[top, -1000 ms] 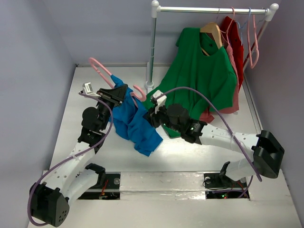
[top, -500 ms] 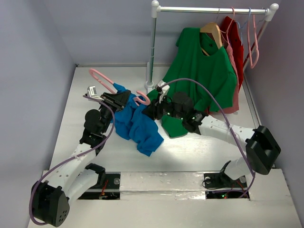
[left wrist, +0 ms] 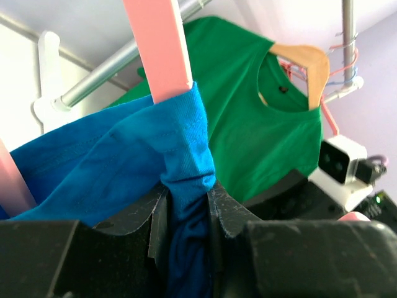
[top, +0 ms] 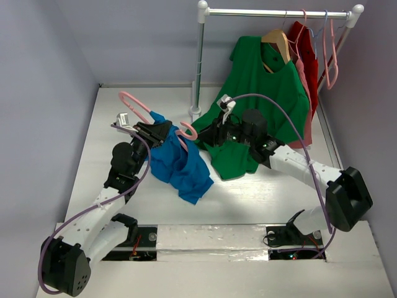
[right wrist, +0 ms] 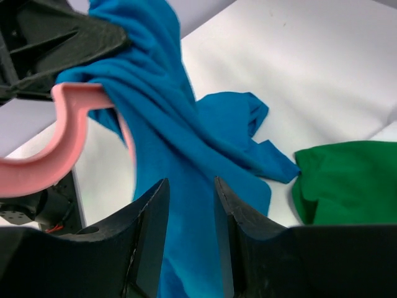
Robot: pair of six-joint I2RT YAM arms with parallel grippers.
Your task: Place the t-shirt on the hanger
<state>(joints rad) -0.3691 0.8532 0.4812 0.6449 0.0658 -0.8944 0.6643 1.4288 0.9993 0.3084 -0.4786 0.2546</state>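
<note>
The t-shirt hangs folded shut against the free arm of the hanger. My right gripper needs to grab the t-shirt's neck edge [right wrist: 162,164] and pull it open around that arm.
The bright blue t-shirt [top: 177,167] hangs bunched from the light pink hanger [top: 133,102], its lower part trailing onto the table. My left gripper [top: 162,131] is shut on a fold of the t-shirt [left wrist: 186,186] right at the hanger's arm [left wrist: 160,46]. The hanger's hook [top: 186,131] points right. My right gripper [top: 209,135] sits just right of the hook, jaws open with nothing between them. In the right wrist view the t-shirt [right wrist: 180,155] and the hook [right wrist: 56,155] lie beyond the open fingers [right wrist: 152,236].
A clothes rail [top: 273,12] stands at the back right on a post [top: 198,62]. On it hang a green t-shirt [top: 260,99] on a wooden hanger [top: 277,42], red and salmon shirts [top: 307,62], and bare pink hangers [top: 332,56].
My right gripper has let go of the blue t-shirt, opened, and pulled back up and to the right. The shirt's right side has dropped. The left gripper keeps its hold.
</note>
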